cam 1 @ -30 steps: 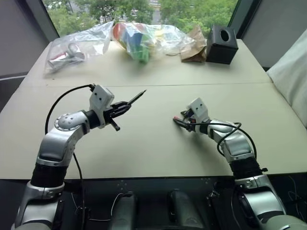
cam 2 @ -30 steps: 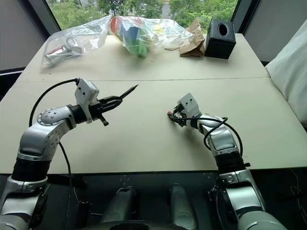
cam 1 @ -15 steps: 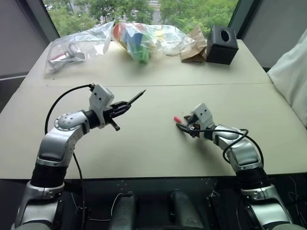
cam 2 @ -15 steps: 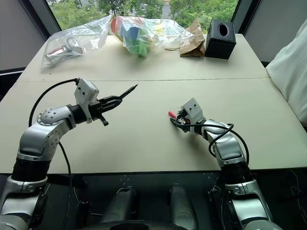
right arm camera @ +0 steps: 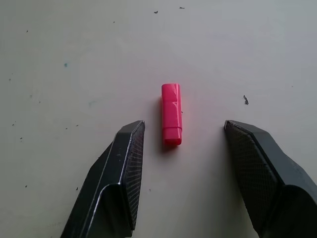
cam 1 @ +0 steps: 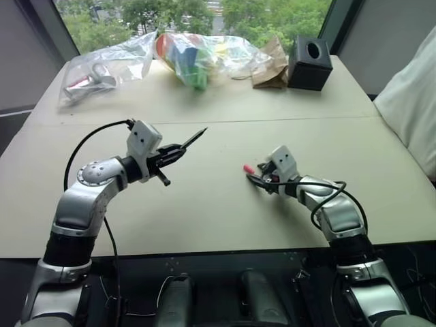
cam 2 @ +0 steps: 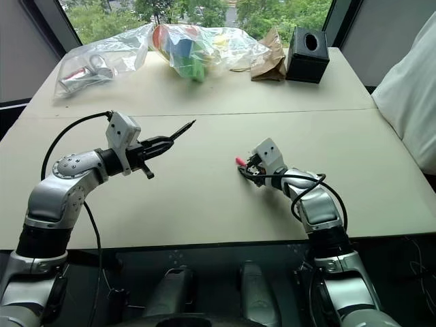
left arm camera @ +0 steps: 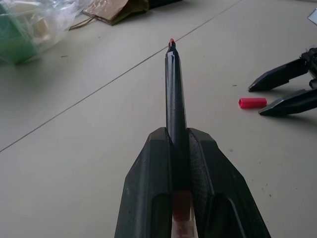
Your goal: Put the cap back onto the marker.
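Observation:
The cap sits too shallow at the fingertips of my right gripper, so I need to reach lower and close on the cap's near end (right arm camera: 172,137), which leaves the cap's far end free for the marker.
My left gripper (cam 1: 178,149) is shut on the marker (cam 1: 191,139), a thin black stick held above the table (cam 1: 204,204). Its small red tip (left arm camera: 171,41) points forward and to the right. The cap (right arm camera: 171,114), a short pink-red tube, lies flat on the table right of centre. My right gripper (right arm camera: 183,125) sits low over the table just behind the cap. It is open, one finger on each side of the cap's near end, and touches nothing. From the left wrist, the cap (left arm camera: 252,102) shows between the right gripper's black fingertips (left arm camera: 277,75).
Along the table's far edge lie a clear bag of tools (cam 1: 102,68), a clear bag of coloured blocks (cam 1: 197,51), a brown paper bag (cam 1: 272,65) and a black box (cam 1: 310,65). A white cushion (cam 1: 415,95) stands off the right side. A seam (cam 1: 306,120) crosses the table.
The head view has shifted a little. The cap, partly hidden by the right fingers a second ago, now shows plainly just in front of them. The left arm and marker have kept still.

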{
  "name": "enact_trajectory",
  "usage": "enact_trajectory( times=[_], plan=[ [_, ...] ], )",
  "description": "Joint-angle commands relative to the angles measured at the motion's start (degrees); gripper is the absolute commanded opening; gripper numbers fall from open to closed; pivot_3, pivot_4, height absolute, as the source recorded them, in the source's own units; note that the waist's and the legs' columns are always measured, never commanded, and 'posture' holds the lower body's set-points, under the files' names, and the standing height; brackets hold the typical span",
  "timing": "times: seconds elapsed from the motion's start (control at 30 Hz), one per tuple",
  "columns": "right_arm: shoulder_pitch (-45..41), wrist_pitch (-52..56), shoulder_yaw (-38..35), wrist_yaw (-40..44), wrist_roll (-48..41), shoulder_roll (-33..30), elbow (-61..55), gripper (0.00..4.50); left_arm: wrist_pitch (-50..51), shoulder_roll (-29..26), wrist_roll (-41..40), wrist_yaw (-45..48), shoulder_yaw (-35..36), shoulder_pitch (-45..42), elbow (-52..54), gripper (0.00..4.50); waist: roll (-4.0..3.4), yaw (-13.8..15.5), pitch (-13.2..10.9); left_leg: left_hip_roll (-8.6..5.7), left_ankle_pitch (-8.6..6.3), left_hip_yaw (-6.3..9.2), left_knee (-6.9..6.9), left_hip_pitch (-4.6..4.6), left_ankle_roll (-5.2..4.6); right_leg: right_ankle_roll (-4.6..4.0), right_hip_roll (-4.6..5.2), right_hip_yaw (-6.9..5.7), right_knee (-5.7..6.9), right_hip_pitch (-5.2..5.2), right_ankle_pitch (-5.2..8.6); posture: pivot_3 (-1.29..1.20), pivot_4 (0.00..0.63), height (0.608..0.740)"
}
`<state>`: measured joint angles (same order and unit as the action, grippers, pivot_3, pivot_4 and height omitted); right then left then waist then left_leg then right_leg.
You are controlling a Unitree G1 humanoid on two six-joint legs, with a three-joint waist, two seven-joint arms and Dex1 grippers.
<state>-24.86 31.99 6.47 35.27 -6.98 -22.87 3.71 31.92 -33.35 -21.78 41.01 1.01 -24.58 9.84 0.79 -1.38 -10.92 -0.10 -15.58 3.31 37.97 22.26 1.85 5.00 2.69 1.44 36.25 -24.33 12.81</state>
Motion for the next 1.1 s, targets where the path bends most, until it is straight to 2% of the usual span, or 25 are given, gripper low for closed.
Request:
enact_trajectory(
  times=[0.03,0.4,0.5,0.6,0.63,0.9,1.1],
  plan=[
    [0.50,0.89,2.21,0.16,0.77,0.85,2.02,2.61,-0.96,-0.26,0.05,-0.20,1.06,-0.92,1.80,0.00,0.00,-0.05,0.00,0.00,0.00,0.00,0.00,0.00,0.00,0.00,0.00,0.00,0.00,0.00,0.00,0.00,0.150,0.740],
    [-0.27,0.02,2.73,0.36,1.18,1.07,2.73,2.61,-1.00,0.03,-0.03,-0.57,1.04,-0.79,1.82,0.00,0.00,-1.09,0.00,0.01,0.00,0.02,0.00,0.00,0.00,0.00,-0.01,0.00,0.01,0.00,0.00,0.00,0.150,0.740],
    [-0.25,-0.34,3.04,0.40,1.38,1.02,2.46,1.74,-0.97,0.16,-0.06,-0.68,0.98,-0.70,1.94,0.00,0.00,-1.08,0.00,0.01,0.00,0.02,0.00,0.00,0.00,0.00,-0.01,0.00,0.01,0.00,0.00,0.00,0.150,0.740],
    [-0.34,-0.47,3.37,0.45,1.42,1.14,1.93,0.30,-1.09,0.38,0.00,-0.79,0.82,-0.62,1.94,0.00,0.00,-1.04,0.00,0.01,0.00,0.02,-0.01,0.00,0.00,0.00,0.00,0.00,0.01,0.00,0.00,0.00,0.150,0.740],
    [-0.37,-0.52,3.42,0.46,1.44,1.16,1.85,0.03,-1.10,0.43,0.01,-0.80,0.80,-0.62,1.92,0.00,0.00,-1.04,0.00,0.01,0.00,0.02,0.00,0.00,0.00,0.00,0.00,0.00,0.01,0.00,0.00,0.00,0.150,0.740],
    [-0.98,-0.41,3.43,1.22,1.96,-0.45,-0.18,0.03,-1.76,0.32,0.43,-0.03,0.01,-0.60,1.53,0.00,-0.01,-1.03,0.00,0.01,0.00,0.01,0.00,0.00,0.00,0.00,0.00,0.00,0.01,0.00,0.00,0.00,0.150,0.740],
    [-6.62,-5.26,4.33,9.40,3.26,-9.57,-5.89,0.03,-6.63,-2.70,3.32,6.02,-3.73,0.16,0.10,0.00,-0.08,-0.69,-0.06,-0.03,0.00,0.00,0.00,0.09,0.00,0.00,0.05,-0.01,-0.03,-0.03,0.00,0.00,0.150,0.740]
  ],
)
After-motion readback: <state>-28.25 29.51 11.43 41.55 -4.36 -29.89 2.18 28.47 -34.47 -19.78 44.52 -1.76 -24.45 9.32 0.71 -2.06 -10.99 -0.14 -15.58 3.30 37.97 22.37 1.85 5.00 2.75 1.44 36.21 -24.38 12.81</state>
